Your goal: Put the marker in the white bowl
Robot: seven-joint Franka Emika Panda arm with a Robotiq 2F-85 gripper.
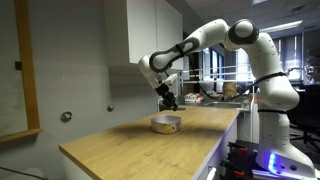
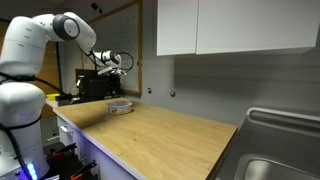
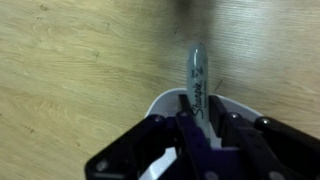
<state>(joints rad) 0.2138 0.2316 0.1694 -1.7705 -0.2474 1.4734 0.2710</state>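
I will open my gripper to let go of the grey marker on the inside bottom of the white bowl point(image 1: 167, 123) point(image 3: 192, 119), close to the bowl's rim. The marker is now held above the bowl.
My gripper point(image 3: 198, 118) is shut on a grey marker point(image 3: 196, 72), which sticks out forward between the fingers in the wrist view. The white bowl point(image 3: 166, 104) lies right under the fingers there, mostly hidden by them. In both exterior views the gripper point(image 1: 167, 98) point(image 2: 122, 67) hangs above the small square bowl point(image 1: 166, 123) point(image 2: 120, 106), which sits on the wooden table point(image 1: 140, 145). The gripper and the bowl stay clearly apart. The marker is too small to make out in the exterior views.
The wooden table point(image 2: 170, 135) stands against a wall with white cabinets point(image 2: 230, 28) above. A metal sink point(image 2: 275, 150) is at one end. Cluttered desks and dark equipment point(image 2: 95, 85) stand beyond the table's other end.
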